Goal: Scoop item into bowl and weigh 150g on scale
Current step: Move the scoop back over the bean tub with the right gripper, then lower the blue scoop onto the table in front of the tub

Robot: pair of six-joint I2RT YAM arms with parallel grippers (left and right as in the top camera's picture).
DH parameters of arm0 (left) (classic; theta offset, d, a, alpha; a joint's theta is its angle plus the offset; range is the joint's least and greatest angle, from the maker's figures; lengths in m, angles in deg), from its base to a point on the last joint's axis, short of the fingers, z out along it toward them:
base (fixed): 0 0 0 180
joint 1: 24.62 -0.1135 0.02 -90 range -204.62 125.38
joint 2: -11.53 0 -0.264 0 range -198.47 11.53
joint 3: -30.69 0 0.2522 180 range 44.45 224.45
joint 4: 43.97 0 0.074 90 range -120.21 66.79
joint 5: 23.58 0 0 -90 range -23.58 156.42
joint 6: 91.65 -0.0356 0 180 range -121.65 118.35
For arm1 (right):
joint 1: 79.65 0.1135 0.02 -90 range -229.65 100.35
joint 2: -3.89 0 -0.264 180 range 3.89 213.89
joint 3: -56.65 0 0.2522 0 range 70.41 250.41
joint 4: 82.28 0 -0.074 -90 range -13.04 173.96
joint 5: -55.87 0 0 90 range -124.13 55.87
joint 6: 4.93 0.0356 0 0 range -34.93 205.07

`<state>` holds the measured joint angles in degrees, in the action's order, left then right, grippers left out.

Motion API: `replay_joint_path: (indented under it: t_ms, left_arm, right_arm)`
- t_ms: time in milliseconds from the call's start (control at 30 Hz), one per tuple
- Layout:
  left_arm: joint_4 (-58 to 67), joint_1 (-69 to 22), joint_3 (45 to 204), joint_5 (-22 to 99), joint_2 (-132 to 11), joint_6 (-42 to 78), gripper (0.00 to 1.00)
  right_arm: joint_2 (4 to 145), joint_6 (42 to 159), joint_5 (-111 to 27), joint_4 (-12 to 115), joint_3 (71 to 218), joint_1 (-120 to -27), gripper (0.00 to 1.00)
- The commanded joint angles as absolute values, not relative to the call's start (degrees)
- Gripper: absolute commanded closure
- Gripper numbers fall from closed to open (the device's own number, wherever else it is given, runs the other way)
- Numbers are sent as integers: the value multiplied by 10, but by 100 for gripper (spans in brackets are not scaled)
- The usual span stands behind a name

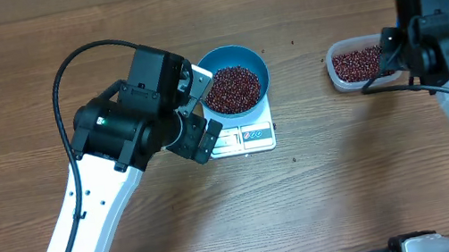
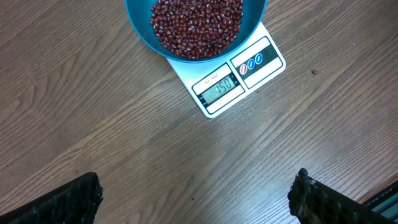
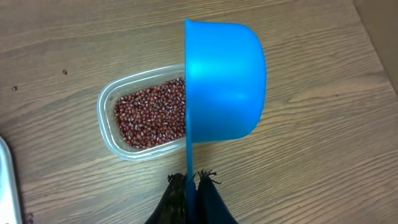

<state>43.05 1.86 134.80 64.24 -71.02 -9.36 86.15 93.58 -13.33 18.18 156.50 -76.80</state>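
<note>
With my right gripper, I am going to set the small blue scoop down on the bare table (image 1: pixel 338 148) between the white scale and clear tub's near side.
The metallic-blue bowl (image 1: pixel 258 64) stands on the white scale (image 1: pixel 245 138), holding a heap of dark red-brown beans (image 1: pixel 231 89). In the left wrist view the bowl (image 2: pixel 138 25) sits at the top and the scale's display (image 2: pixel 219 87) reads 150. My left gripper (image 1: pixel 204 109) hangs open just left of the bowl, with nothing between its fingers (image 2: pixel 311 199). My right gripper (image 3: pixel 191 180) is shut on the thin handle of a small blue scoop (image 3: pixel 224 81). The scoop is held on edge over a clear tub (image 3: pixel 106 106) of beans (image 3: pixel 149 115).
The clear tub (image 1: pixel 335 72) sits at the right of the wooden table, partly under the right arm (image 1: pixel 440 28). The left arm (image 1: pixel 117 134) crosses the table left of the scale. A black cable loops above it.
</note>
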Motion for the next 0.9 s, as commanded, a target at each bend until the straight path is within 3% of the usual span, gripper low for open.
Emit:
replay_joint_path:
  t_ms: [0,467,867]
  left_arm:
    - [430,16,1347,637,-709,-103,0]
    - [430,16,1347,636,-709,-103,0]
    - [430,16,1347,636,-709,-103,0]
  right_arm:
    - [874,934,-88,175,1561,-750,96]
    - [888,936,-105,161,1561,-741,96]
    - [805,908,-486,175,1563,-770,96]
